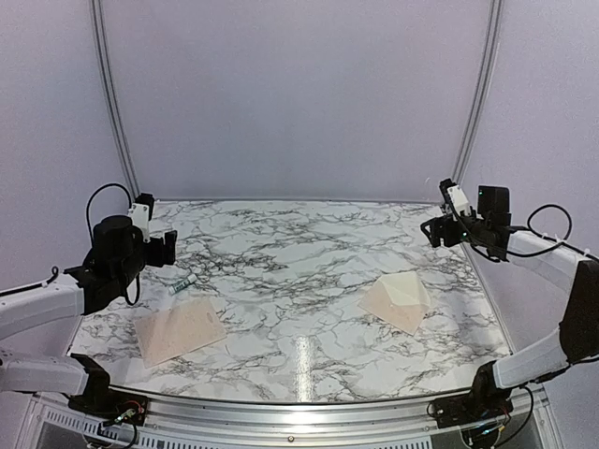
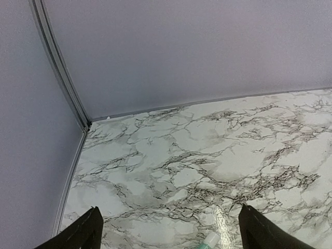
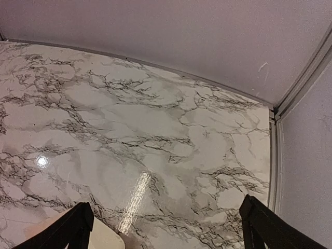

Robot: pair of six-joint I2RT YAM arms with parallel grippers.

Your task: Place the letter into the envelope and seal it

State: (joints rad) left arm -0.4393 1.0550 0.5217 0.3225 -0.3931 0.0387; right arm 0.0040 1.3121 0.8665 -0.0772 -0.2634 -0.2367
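The letter has a small printed label facing the envelope. Next, my left gripper moves down to the letter and closes on its upper side [image 1: 199, 326], near that label.
The letter [image 1: 178, 329], a lined peach sheet with a small printed label, lies flat on the marble table at the front left. The envelope [image 1: 397, 298], cream with a raised triangular flap, lies at the right middle; a corner of it shows at the bottom of the right wrist view [image 3: 104, 239]. My left gripper [image 1: 168, 249] is open and empty, held above the table behind the letter; its two dark fingers [image 2: 83, 233] stand wide apart. My right gripper [image 1: 432, 231] is open and empty, held high behind the envelope, fingers [image 3: 264, 228] wide apart.
A small glue stick with a white cap and green body [image 1: 183, 283] lies just behind the letter; its cap shows in the left wrist view [image 2: 210, 240]. Pale walls and metal corner posts [image 1: 112, 103] close the back and sides.
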